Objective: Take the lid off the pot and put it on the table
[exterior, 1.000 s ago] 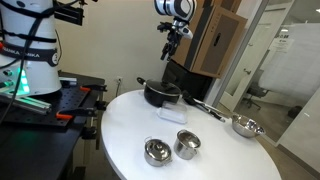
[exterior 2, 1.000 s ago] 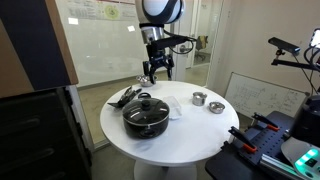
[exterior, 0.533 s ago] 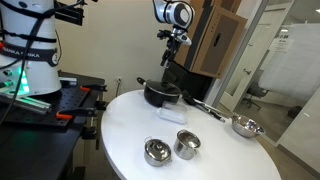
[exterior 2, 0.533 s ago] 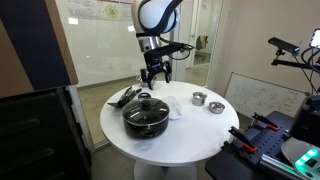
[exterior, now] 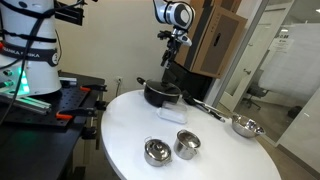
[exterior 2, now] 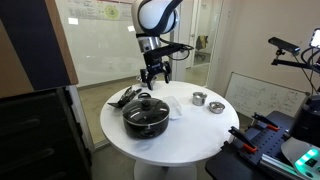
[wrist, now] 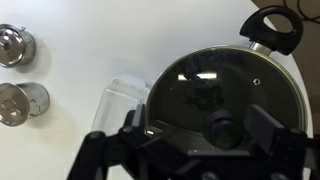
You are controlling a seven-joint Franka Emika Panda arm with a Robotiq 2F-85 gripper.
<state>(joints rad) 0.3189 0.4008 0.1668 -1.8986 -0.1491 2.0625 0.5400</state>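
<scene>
The robot's gripper should next move down to the dark knob [exterior: 167, 82] [wrist: 222, 130] of the glass lid on the black pot and close there.
The black pot [exterior: 160, 95] stands at the far side of the round white table [exterior: 125, 130], its side handle [wrist: 275, 25] showing in the wrist view. The glass lid [wrist: 200, 75] with its dark knob [wrist: 222, 127] sits on the pot [exterior 2: 146, 118]. My gripper [exterior: 167, 57] hangs in the air well above the pot, also in the other exterior view [exterior 2: 153, 73]. In the wrist view my gripper [wrist: 199, 122] is open and empty, its fingers [wrist: 138, 118] standing either side of the knob.
Two small steel cups [exterior: 157, 151] [exterior: 187, 144] stand near the table's front. Black utensils with long handles lie beside the pot. A small clear white object [wrist: 120, 105] lies against the pot. A black workbench [exterior: 60, 105] adjoins the table.
One second ago my gripper was higher; it has come down a little toward the pot. Over the last half second only my gripper moved, very slightly down toward the pot.
</scene>
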